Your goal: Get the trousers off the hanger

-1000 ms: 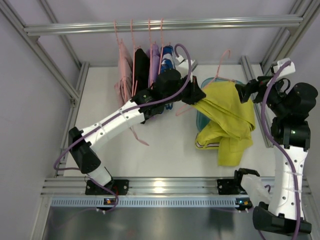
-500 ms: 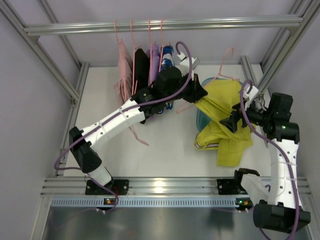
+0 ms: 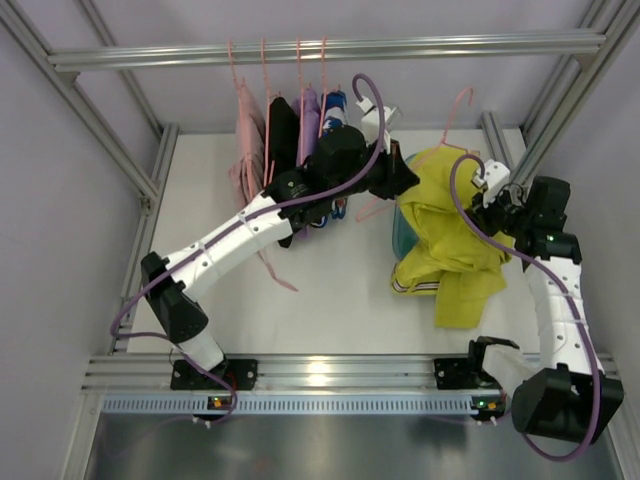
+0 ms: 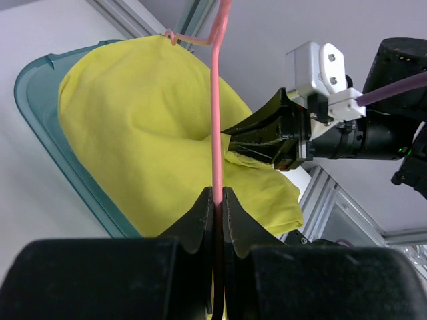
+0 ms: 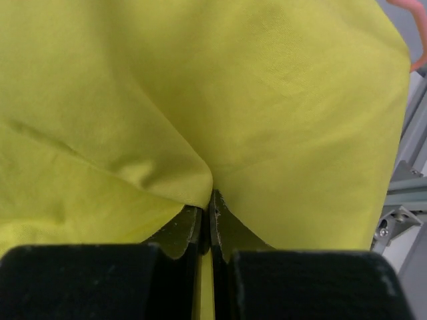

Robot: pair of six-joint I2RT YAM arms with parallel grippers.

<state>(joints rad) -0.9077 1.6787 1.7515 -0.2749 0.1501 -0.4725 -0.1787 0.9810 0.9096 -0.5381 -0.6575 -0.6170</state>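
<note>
I should let go of the pink hanger, now under the yellow trousers, with my left gripper on the bare part of the back bar point(image 3: 394, 48) beside the blue clothes.
The yellow trousers point(image 3: 450, 240) hang over a thin pink hanger point(image 3: 447, 135) and spill down into a teal bin point(image 3: 398, 243). My left gripper point(image 3: 405, 180) is shut on the hanger's wire point(image 4: 216, 100), which runs up between its jaws point(image 4: 217, 195). My right gripper point(image 3: 480, 192) is at the trousers' right side, shut on a fold of the yellow cloth point(image 5: 200, 87), pinched at the tips point(image 5: 208, 195). In the left wrist view the right gripper point(image 4: 227, 135) bites the trousers point(image 4: 133, 133) just right of the wire.
Several more pink hangers with pink, black, purple and blue clothes point(image 3: 290, 135) hang from the back rail point(image 3: 330, 48), close behind the left arm. Aluminium frame posts point(image 3: 520, 130) stand right of the bin. A trouser leg lies on the table point(image 3: 465, 300).
My right arm came down onto the trousers, and its gripper went from open to shut on the cloth. The left gripper with the hanger shifted slightly back.
</note>
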